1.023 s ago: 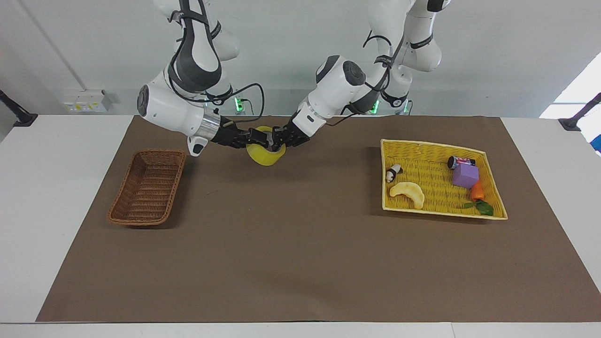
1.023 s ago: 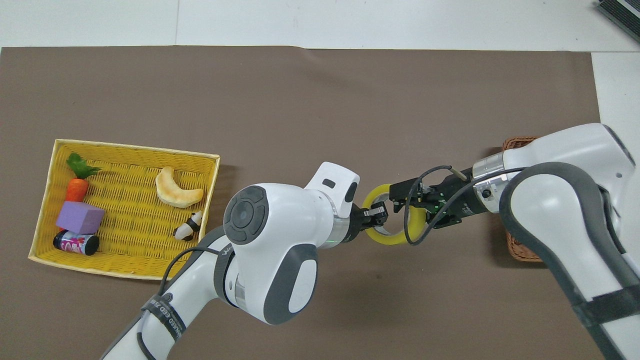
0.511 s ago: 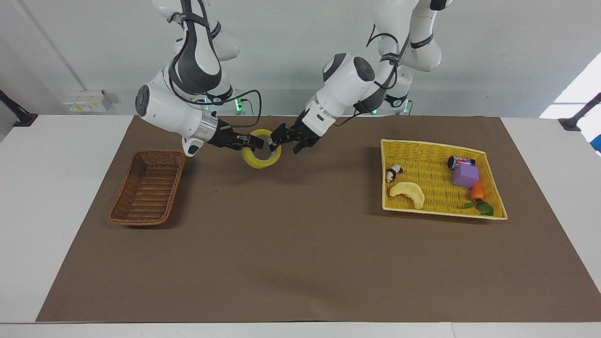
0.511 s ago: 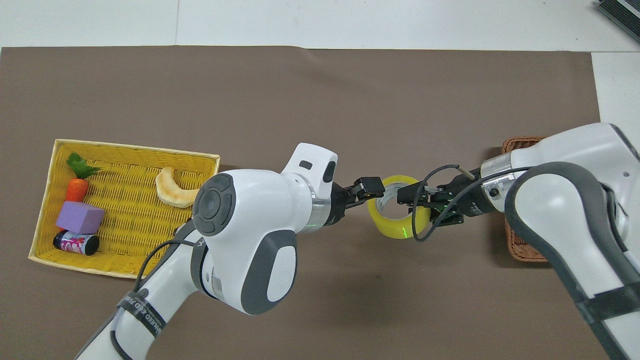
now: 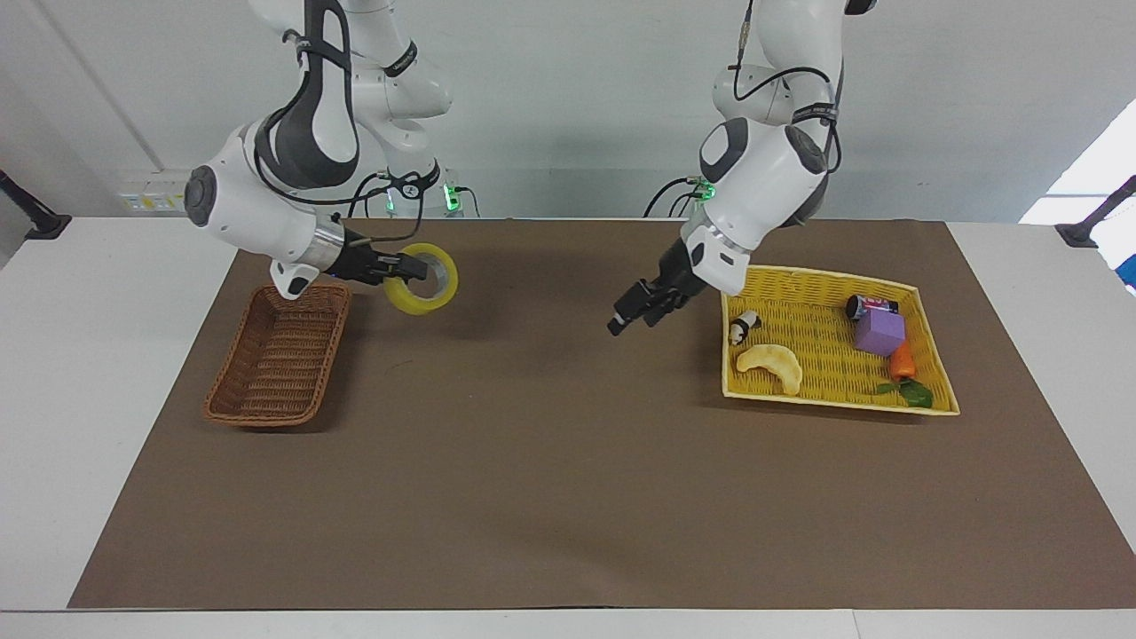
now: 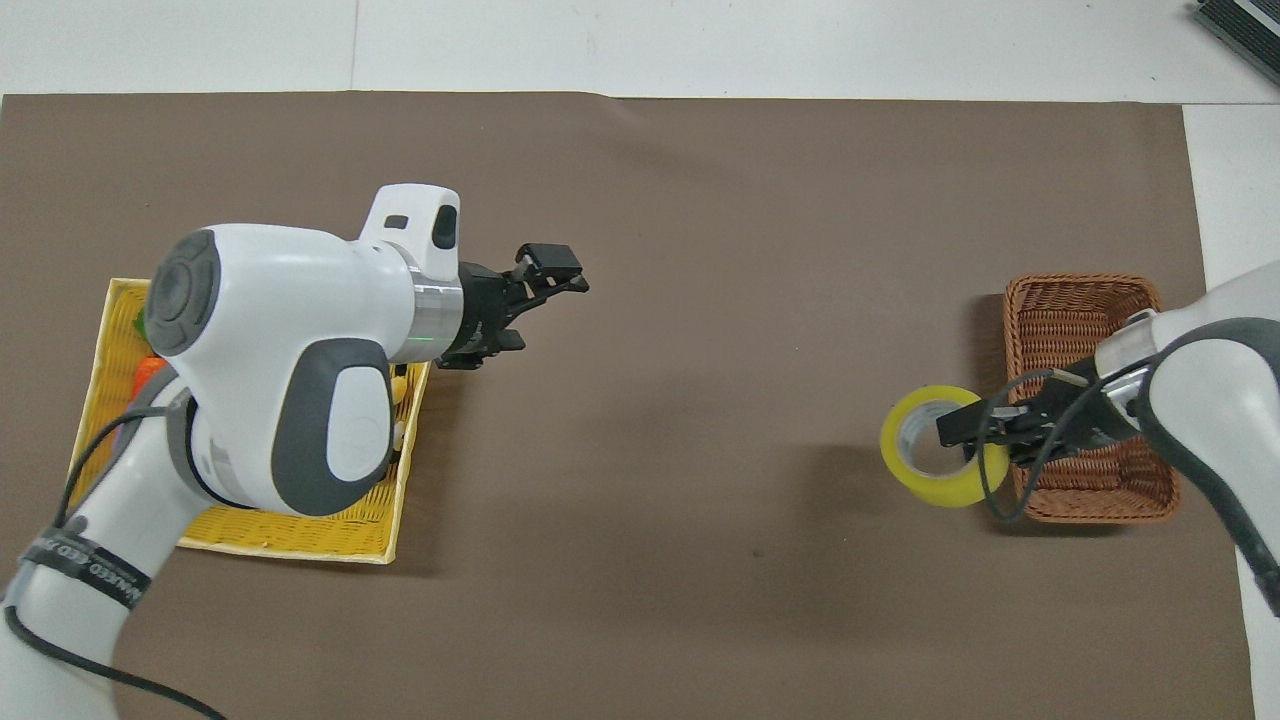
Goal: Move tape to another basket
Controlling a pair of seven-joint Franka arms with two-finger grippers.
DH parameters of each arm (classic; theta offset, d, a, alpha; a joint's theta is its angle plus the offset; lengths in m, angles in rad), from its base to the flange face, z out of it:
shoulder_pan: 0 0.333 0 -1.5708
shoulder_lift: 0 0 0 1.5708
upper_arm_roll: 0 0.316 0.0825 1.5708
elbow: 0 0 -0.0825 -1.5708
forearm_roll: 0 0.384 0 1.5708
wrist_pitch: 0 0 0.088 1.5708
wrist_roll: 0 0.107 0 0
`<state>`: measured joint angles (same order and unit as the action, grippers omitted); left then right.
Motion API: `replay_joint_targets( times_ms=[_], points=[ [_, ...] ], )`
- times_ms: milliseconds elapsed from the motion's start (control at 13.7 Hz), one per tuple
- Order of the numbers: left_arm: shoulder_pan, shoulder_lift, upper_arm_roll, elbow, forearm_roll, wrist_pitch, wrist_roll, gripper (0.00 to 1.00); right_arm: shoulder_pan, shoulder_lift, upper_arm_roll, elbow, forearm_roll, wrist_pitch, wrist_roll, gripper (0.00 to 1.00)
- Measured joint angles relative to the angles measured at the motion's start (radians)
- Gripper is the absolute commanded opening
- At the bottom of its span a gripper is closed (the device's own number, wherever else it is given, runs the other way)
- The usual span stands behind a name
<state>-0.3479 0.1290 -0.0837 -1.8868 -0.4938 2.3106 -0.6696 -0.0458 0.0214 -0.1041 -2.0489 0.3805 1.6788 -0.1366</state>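
Observation:
Next, I release the tape, now hanging just beside the basket's rim, from my right gripper midway [image 6: 1082, 419] along the dark brown basket, closer to the side of the basket that faces the yellow tray.
The tape [image 5: 417, 304] [image 6: 945, 490], a yellow roll with a pale core, hangs in the air over the brown mat, just beside the basket's rim. My right gripper [image 5: 415, 266] [image 6: 952, 430] is shut on the roll's wall, with one finger inside the core. The basket [image 5: 275, 355] [image 6: 1085, 310] of dark brown wicker stands at the right arm's end of the table with nothing in it. My left gripper [image 5: 626, 319] [image 6: 560, 270] is open and holds nothing; it hangs over the mat beside the yellow tray.
A shallow yellow woven tray [image 5: 816, 333] [image 6: 300, 530] at the left arm's end holds a pale crescent toy [image 5: 770, 366], a purple block [image 5: 879, 331], a carrot [image 5: 903, 362], a small can [image 5: 870, 306] and a tiny figure [image 5: 743, 327]. The left arm covers much of the tray from overhead.
My left gripper let go of the tape and drew back toward the yellow tray. My right gripper closed on the roll and carried it from mid-table to beside the basket.

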Motion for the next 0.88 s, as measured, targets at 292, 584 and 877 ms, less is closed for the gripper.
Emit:
replay_joint_targets(
  times_ms=[292,584,877],
  points=[
    [0.121,-0.025,0.000,0.022,0.187,-0.118,0.080,1.00,-0.137,0.001,-0.006,-0.001,-0.145,0.117,-0.113,0.00],
    [0.249,-0.074,0.002,0.051,0.267,-0.264,0.301,1.00,-0.148,0.006,-0.001,-0.002,-0.148,0.200,-0.115,0.00],
    [0.315,-0.106,0.002,0.145,0.423,-0.476,0.513,1.00,-0.230,0.062,-0.004,-0.007,-0.148,0.264,-0.193,0.00]
  ],
)
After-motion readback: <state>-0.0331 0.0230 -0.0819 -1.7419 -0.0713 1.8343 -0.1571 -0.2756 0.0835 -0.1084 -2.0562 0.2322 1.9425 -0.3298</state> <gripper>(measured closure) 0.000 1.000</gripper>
